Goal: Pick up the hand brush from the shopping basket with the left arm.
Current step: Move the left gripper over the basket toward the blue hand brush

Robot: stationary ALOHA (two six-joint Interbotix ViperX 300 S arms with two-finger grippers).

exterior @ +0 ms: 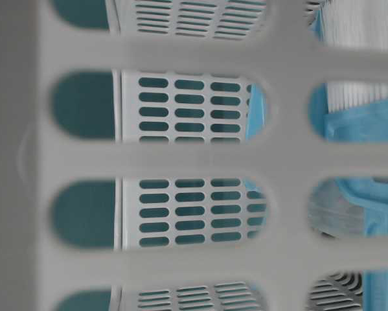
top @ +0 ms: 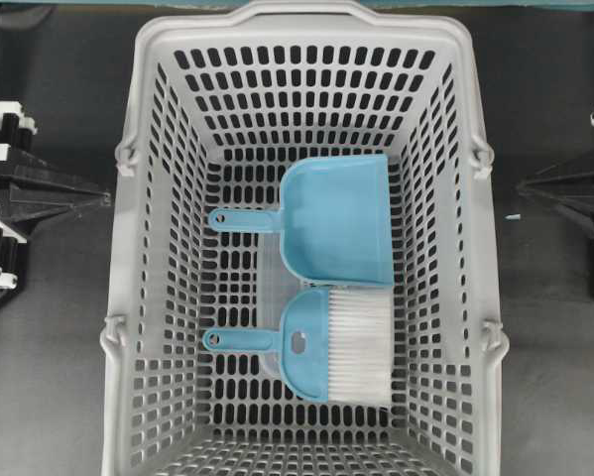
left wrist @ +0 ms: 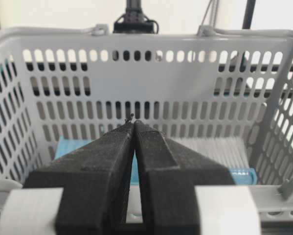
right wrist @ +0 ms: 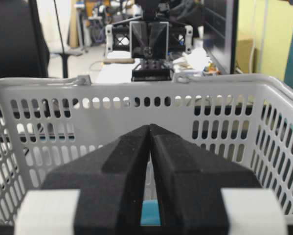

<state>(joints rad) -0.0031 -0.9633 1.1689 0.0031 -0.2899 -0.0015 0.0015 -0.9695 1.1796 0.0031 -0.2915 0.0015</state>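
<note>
The robot's left gripper should next go down into the shopping basket and close on the middle of the hand brush's light-blue handle [top: 250, 340].
The light-blue hand brush [top: 321, 344] lies flat on the floor of the grey shopping basket [top: 148, 248], handle to the left and white bristles to the right. The light-blue dustpan [top: 338, 220] lies just behind it. My left gripper [top: 106, 198] is shut and empty outside the basket's left wall, level with the dustpan handle. In the left wrist view the fingertips [left wrist: 134, 122] touch in front of the basket wall [left wrist: 151, 88], with the white bristles [left wrist: 210, 152] low right. My right gripper [top: 521, 185] is shut and empty outside the right wall, and its tips [right wrist: 149, 126] meet.
The basket's rim [top: 306, 20] and tall slotted walls stand between both grippers and the brush. The table-level view looks through the lattice wall [exterior: 181, 155] at white bristles [exterior: 362, 26] and blue plastic. Dark tabletop [top: 49, 377] lies on both sides.
</note>
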